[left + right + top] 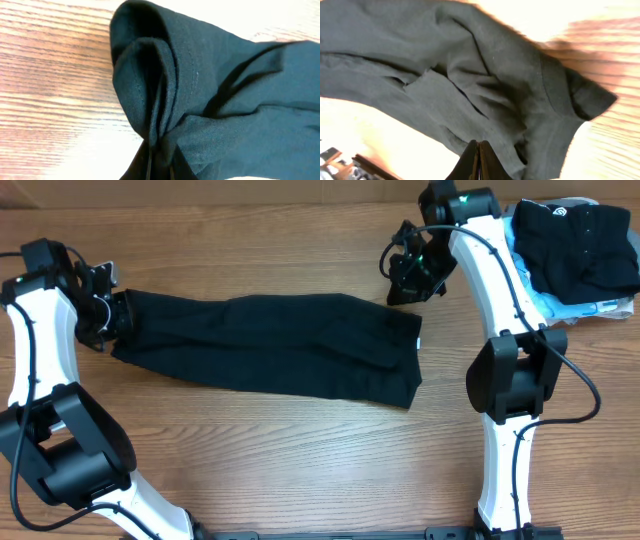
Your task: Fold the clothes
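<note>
The robot's right gripper is closed and empty over the far corner of the garment, so it should back away, open and grab the short edge [415,350] near its middle.
A long black garment [280,340] lies stretched flat across the wooden table. My left gripper [112,315] is at its left end and is shut on a bunched fold of the cloth, seen close in the left wrist view [159,157] with bare wood filling the left third of the frame. My right gripper [405,285] is by the garment's far right corner. In the right wrist view its fingers [478,150] are pressed shut in front of the wrinkled garment [470,75], and no cloth is visibly pulled up to the tips.
A stack of folded clothes [575,245], black on top of light blue, sits at the table's far right corner behind the right arm. Bare wooden tabletop [300,460] lies in front of the garment.
</note>
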Robot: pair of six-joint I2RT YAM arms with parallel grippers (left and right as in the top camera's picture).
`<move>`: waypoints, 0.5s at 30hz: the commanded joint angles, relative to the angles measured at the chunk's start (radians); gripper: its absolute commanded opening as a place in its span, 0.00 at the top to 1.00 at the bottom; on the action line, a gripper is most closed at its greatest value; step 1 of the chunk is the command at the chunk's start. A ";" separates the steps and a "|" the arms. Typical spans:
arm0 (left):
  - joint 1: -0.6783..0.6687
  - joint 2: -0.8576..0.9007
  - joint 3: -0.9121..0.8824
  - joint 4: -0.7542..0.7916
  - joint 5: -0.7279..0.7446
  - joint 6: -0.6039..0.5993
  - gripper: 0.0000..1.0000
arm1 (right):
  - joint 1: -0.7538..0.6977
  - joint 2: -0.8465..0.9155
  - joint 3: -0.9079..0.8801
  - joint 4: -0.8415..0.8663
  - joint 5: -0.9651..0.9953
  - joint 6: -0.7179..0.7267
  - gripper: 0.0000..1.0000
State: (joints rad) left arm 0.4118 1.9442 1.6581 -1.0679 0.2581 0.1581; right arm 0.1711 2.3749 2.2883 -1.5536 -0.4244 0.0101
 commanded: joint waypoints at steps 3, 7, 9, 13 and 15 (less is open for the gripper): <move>-0.053 -0.017 0.061 -0.067 0.009 0.104 0.96 | 0.005 -0.027 -0.146 0.076 -0.075 0.029 0.96; -0.161 -0.014 0.062 -0.088 0.004 0.184 0.96 | -0.009 -0.030 -0.141 0.124 -0.075 0.028 0.96; -0.222 -0.014 0.062 -0.087 -0.005 0.208 0.96 | -0.017 -0.030 -0.125 0.127 -0.075 0.028 0.96; -0.343 -0.008 0.061 -0.080 -0.010 0.247 0.96 | -0.034 -0.030 -0.100 0.127 -0.075 0.027 0.96; -0.402 0.007 0.061 -0.074 -0.035 0.246 0.96 | -0.042 -0.030 -0.088 0.128 -0.075 0.027 0.96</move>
State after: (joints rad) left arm 0.0872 1.9446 1.6913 -1.1473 0.2489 0.3504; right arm 0.1505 2.3753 2.1540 -1.4307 -0.4835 0.0330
